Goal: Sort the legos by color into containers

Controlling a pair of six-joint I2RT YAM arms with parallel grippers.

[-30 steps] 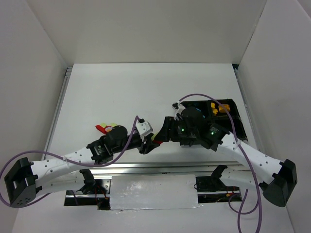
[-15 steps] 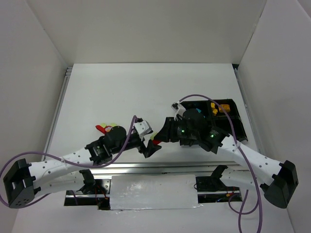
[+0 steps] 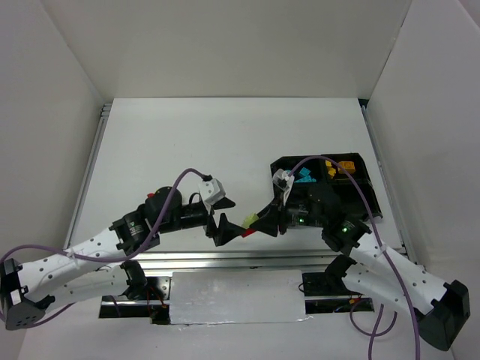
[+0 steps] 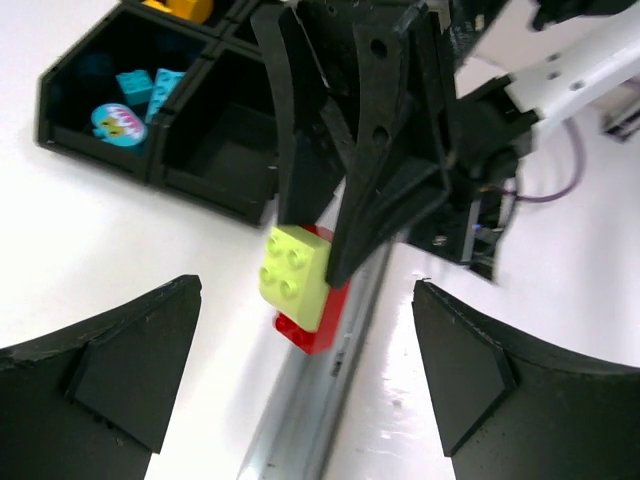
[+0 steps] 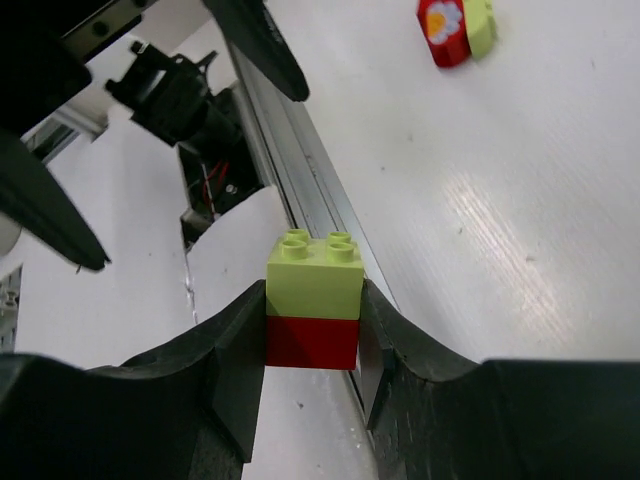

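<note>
The two stacked legos are pinched across their seam by my right gripper, so my left gripper should hold the green lego while my right gripper takes only the red lego [image 4: 312,332].
A pale green lego stacked on a red lego [image 3: 247,223] hangs just above the table's near edge, with my right gripper [image 3: 259,222] shut on it. The right wrist view shows the green brick [image 5: 314,275] over the red one [image 5: 311,342], pinched between the fingers of that gripper [image 5: 312,300]. My left gripper [image 3: 223,228] stands wide open just left of the stack and touches nothing. Its view [image 4: 306,300] faces the stack [image 4: 293,275]. The black four-compartment container [image 3: 364,196] holds cyan legos [image 3: 304,178] and yellow-orange ones [image 3: 346,166].
A red brick with a flower print [image 5: 445,25] and a pale green one [image 5: 482,22] lie together on the table at the left, partly hidden by my left arm in the top view. A metal rail [image 3: 225,259] runs along the near edge.
My left gripper has opened, let go of the stacked bricks and drawn back to the left. The right gripper has shut on the stack and holds it.
</note>
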